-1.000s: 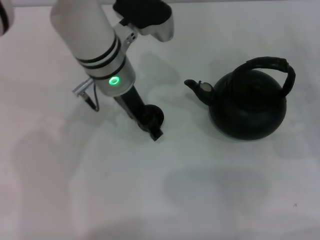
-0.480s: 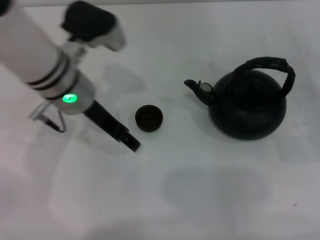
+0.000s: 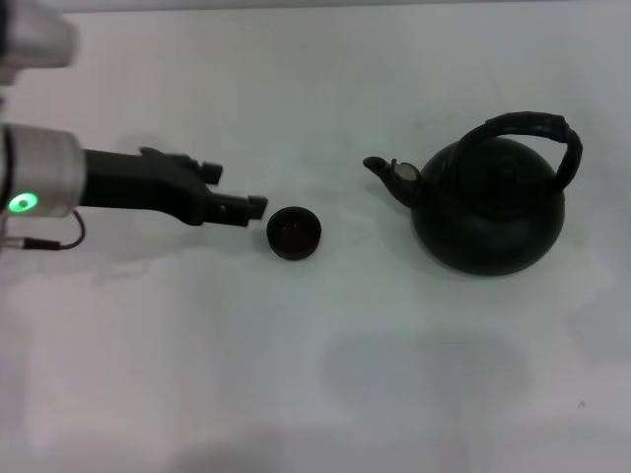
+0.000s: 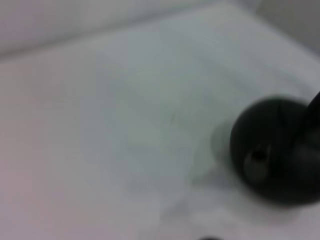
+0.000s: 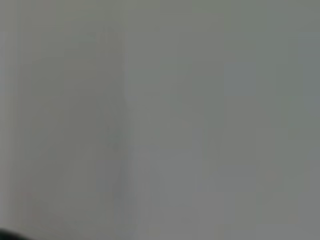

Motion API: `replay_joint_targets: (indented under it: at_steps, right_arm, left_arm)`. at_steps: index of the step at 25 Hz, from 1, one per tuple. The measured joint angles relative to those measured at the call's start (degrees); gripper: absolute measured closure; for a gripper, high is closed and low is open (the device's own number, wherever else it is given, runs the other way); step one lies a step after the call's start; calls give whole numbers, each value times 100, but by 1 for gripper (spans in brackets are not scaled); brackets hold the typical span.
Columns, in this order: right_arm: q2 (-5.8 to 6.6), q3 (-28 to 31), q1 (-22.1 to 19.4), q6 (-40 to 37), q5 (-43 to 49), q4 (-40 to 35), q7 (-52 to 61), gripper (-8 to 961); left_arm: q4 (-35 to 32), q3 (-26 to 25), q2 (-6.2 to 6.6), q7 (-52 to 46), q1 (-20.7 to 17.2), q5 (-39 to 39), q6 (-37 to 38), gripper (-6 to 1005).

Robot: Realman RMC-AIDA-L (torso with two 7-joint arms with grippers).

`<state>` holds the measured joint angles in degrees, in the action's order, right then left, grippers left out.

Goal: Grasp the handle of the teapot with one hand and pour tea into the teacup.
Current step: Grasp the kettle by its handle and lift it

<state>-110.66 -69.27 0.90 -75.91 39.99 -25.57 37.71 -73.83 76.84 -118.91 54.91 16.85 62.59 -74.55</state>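
Next, my right gripper grips the back bend of the teapot's handle (image 3: 573, 148), on the side away from the spout.
The matte-black teapot (image 3: 490, 212) stands on the white table at the right, its spout (image 3: 385, 172) pointing left toward the teacup. Its thick black handle (image 3: 537, 128) arches over the top and nothing holds it. The small dark teacup (image 3: 294, 234) stands upright left of the spout, apart from it. My left gripper (image 3: 242, 187) reaches in from the left, open and empty, with its fingertips just left of the cup and not touching it. The left wrist view shows the teapot (image 4: 275, 150) blurred. The right gripper is out of view.
The white table (image 3: 325, 374) stretches bare in front of the cup and teapot. My left arm's white forearm with a green light (image 3: 20, 203) lies low along the left edge. The right wrist view shows only a plain grey surface.
My left gripper was around the teacup, then let go and swung away left. It now lies level, pointing at the cup. The cup and the teapot have stayed in place.
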Motion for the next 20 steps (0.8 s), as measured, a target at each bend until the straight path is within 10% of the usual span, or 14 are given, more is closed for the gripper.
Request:
replay_joint_targets:
  at_steps: [3,9,20]
  right_arm:
    - [-25,28,-671,564,1158,-1564,1019,128]
    - [-493,74,-1594,1181,3300,-3969,2528,128]
    - [-479,-453,-1069,1139,3465,-3704,3041,127]
  left_arm:
    - [309,-377,-4,1173,-371,993,44,149]
    - [1742,-1146,1,3854,-784,3454,-212,149]
    - [4338,-1936,7,7177,-960,5776,-1189,149]
